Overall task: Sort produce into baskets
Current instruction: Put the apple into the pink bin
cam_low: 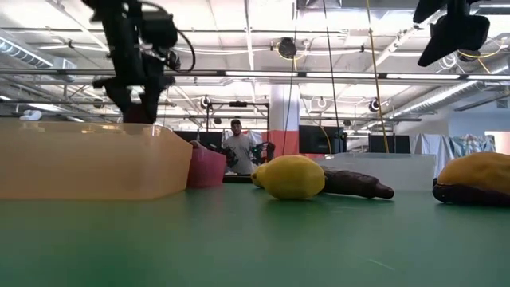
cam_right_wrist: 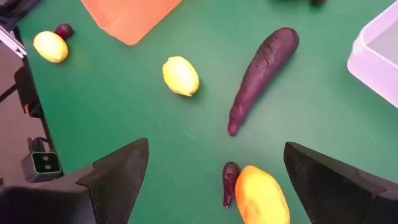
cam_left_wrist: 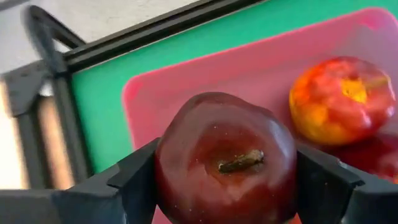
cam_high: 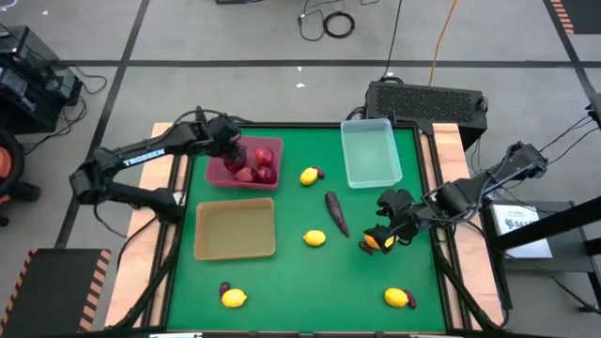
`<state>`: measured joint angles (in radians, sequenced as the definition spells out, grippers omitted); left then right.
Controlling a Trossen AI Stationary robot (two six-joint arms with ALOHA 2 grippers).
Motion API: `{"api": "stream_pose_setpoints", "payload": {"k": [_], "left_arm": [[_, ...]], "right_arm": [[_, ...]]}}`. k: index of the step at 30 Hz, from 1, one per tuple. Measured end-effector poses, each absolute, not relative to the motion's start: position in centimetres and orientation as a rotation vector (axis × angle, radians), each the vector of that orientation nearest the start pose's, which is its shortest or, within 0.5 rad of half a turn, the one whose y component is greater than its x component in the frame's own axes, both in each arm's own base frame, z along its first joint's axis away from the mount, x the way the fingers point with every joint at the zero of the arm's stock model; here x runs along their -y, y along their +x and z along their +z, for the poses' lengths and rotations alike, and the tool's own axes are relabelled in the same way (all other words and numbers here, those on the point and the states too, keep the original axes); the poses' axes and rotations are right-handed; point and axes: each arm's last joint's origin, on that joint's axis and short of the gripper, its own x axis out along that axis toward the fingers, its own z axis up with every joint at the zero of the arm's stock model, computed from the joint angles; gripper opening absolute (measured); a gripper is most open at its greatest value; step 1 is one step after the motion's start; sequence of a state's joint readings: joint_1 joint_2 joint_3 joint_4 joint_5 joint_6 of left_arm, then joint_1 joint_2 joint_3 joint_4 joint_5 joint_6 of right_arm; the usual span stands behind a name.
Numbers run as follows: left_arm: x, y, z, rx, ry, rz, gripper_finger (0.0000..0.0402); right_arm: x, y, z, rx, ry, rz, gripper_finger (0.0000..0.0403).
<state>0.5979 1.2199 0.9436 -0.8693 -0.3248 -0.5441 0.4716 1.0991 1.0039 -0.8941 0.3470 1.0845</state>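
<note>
The left gripper should release the dark red apple in the maroon-pink tray's far outer corner (cam_high: pixel 225 153), beside the other red apples.
My left gripper (cam_high: pixel 233 150) is over the maroon-pink tray (cam_high: pixel 218 175) at the far left, shut on a dark red apple (cam_left_wrist: pixel 225 158). Several red apples (cam_high: pixel 263 160) lie in that tray; one red-yellow apple (cam_left_wrist: pixel 342 99) shows in the left wrist view. My right gripper (cam_high: pixel 390 228) is open and empty above an orange-yellow fruit (cam_right_wrist: pixel 261 198) at the right. A purple eggplant (cam_high: pixel 336 212) and lemons (cam_high: pixel 315 238) lie on the green mat. The tan tray (cam_high: pixel 235 228) and the clear bin (cam_high: pixel 371 155) stand empty. My left gripper pinches the dark red apple by its two opposite sides (cam_left_wrist: pixel 163 180) between its two fingers (cam_left_wrist: pixel 134 183). The apple's stem end (cam_left_wrist: pixel 241 162) faces the wrist camera. The apple is lifted above the maroon-pink tray (cam_left_wrist: pixel 249 81).
More lemons lie at the far middle (cam_high: pixel 309 176), near left (cam_high: pixel 234 298) and near right (cam_high: pixel 397 298), some with a small dark piece beside them. A person (cam_low: pixel 237 147) stands in the room beyond the table. Black rails frame the mat.
</note>
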Motion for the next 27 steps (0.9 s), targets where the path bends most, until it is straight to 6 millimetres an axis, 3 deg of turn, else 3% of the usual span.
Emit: {"api": "stream_pose_setpoints", "payload": {"k": [4,12,23,27], "left_arm": [[-14.2,17.5,23.8,-0.914,-0.619,1.173,0.0288],[-15.5,17.5,22.6,-0.912,-0.555,1.3,0.0288],[-16.3,18.0,21.0,-0.99,-0.583,1.28,0.0289],[-16.2,18.1,21.0,-1.004,-0.586,1.248,0.0312]], "right_arm": [[-8.3,18.5,29.6,-0.837,0.622,-0.368,0.0363],[-8.3,18.5,29.6,-0.839,0.624,-0.368,0.0363],[-8.3,18.5,29.6,-0.844,0.616,-0.368,0.0363],[-8.3,18.4,29.6,-0.852,0.591,-0.362,0.0363]]}}
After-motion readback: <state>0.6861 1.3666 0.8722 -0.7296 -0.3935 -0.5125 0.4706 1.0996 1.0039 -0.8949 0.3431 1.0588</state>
